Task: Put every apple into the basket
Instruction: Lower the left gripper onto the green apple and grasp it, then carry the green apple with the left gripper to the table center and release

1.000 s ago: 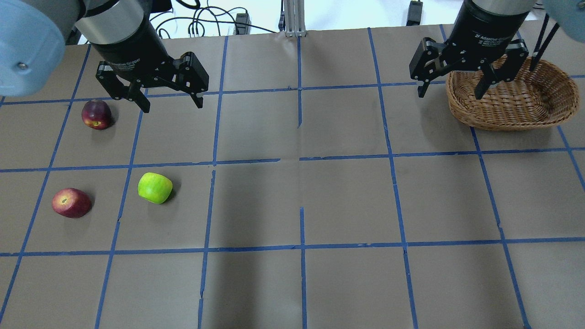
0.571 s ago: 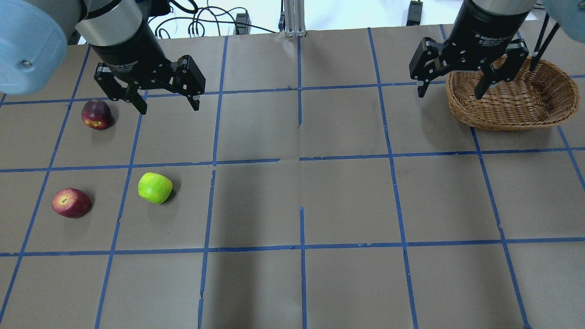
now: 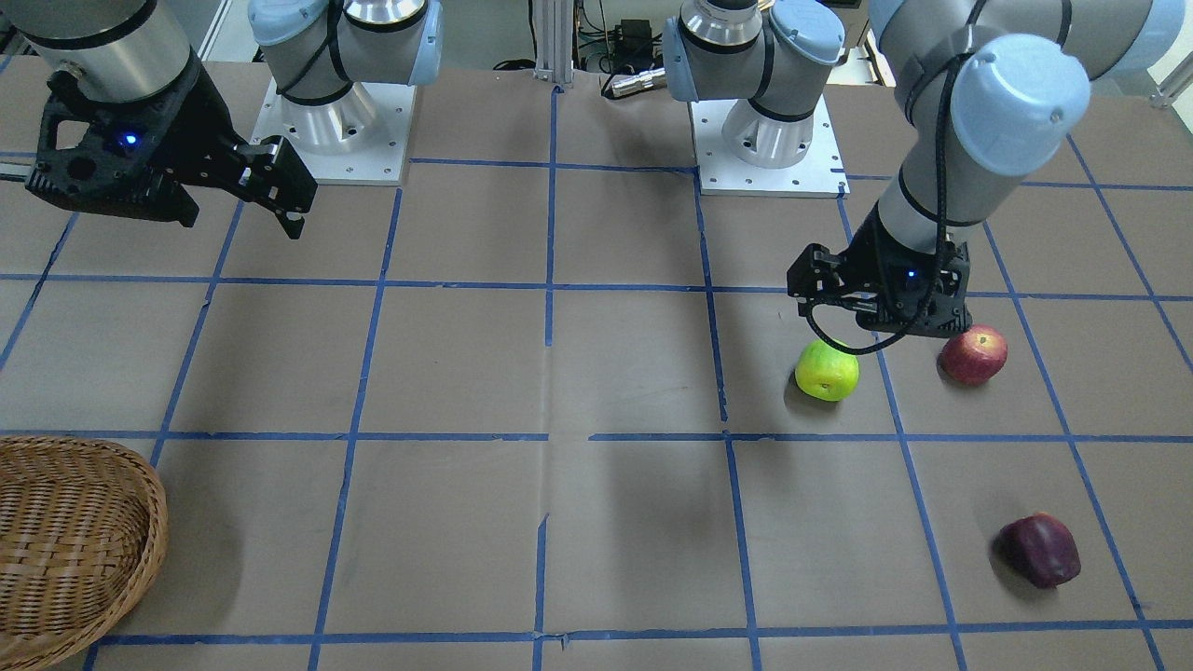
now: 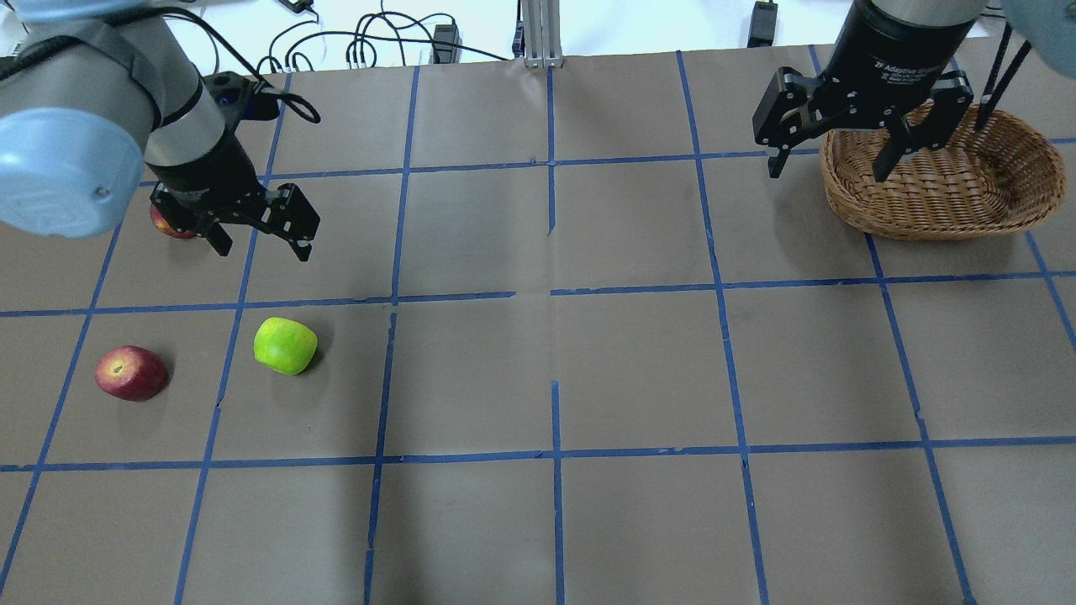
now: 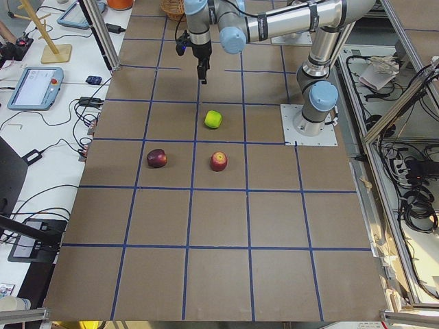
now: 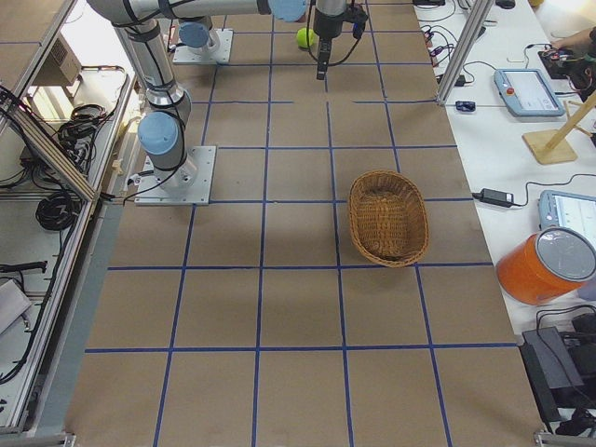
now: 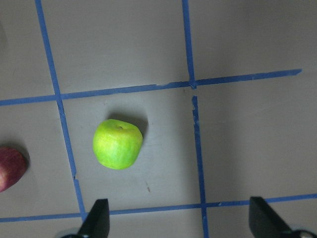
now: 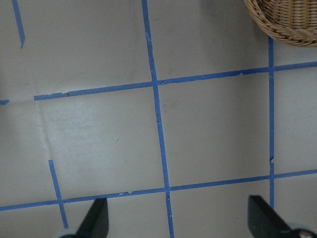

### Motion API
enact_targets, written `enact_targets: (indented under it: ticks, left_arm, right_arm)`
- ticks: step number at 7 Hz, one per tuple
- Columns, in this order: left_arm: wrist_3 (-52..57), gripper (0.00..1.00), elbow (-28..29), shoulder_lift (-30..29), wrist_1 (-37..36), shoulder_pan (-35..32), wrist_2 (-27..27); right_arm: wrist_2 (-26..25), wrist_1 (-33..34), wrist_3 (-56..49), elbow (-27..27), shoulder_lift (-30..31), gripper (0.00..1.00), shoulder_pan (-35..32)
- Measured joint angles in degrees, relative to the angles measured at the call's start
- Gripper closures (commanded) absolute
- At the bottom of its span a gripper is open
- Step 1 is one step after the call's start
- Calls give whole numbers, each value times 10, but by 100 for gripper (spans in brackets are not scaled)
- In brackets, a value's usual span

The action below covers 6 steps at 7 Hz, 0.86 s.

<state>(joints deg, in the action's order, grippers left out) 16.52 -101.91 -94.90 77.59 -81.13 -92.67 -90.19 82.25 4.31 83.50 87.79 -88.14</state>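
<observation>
My left gripper should close around the middle of the yellow-green apple (image 3: 828,371) (image 7: 118,144), the one that is nearest the red apple.
The yellow-green apple (image 4: 286,345) lies on the table at the left; it also shows in the front view (image 3: 827,371) and the left wrist view (image 7: 117,144). The red apple (image 4: 131,372) lies to its left. The dark maroon apple (image 3: 1040,550) lies farther out; in the overhead view (image 4: 161,223) my left arm hides most of it. My left gripper (image 4: 263,249) is open and empty, above the table just beyond the green apple. My right gripper (image 4: 828,170) is open and empty, raised at the left rim of the empty wicker basket (image 4: 941,189).
Brown paper with a blue tape grid (image 4: 555,290) covers the table. The two arm bases (image 3: 326,121) stand at the robot's edge. Cables (image 4: 370,42) lie beyond the far edge.
My left gripper has come down and moved left and toward the robot, closer to the green apple, and now covers most of the maroon apple in the overhead view. The right arm has not moved.
</observation>
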Motion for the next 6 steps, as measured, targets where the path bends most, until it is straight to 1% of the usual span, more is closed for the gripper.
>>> enact_targets:
  ticks: [1, 2, 3, 4, 5, 6]
  left_arm:
    - [53, 0, -50, -12, -68, 25, 0]
    - [91, 0, -92, -28, -121, 42, 0]
    - [107, 0, -121, -45, -152, 49, -2]
    - [114, 0, -138, -64, -168, 52, -10]
    - [117, 8, -146, -85, -175, 52, -21]
    - [118, 40, -149, -102, -182, 53, -26]
  right_arm:
    - [0, 0, -1, 0, 0, 0, 0]
    - [-1, 0, -1, 0, 1, 0, 0]
    - [-4, 0, -1, 0, 1, 0, 0]
    - [-5, -1, -2, 0, 1, 0, 0]
    - [-6, -1, -1, 1, 1, 0, 1]
    - [-6, 0, -1, 1, 1, 0, 1]
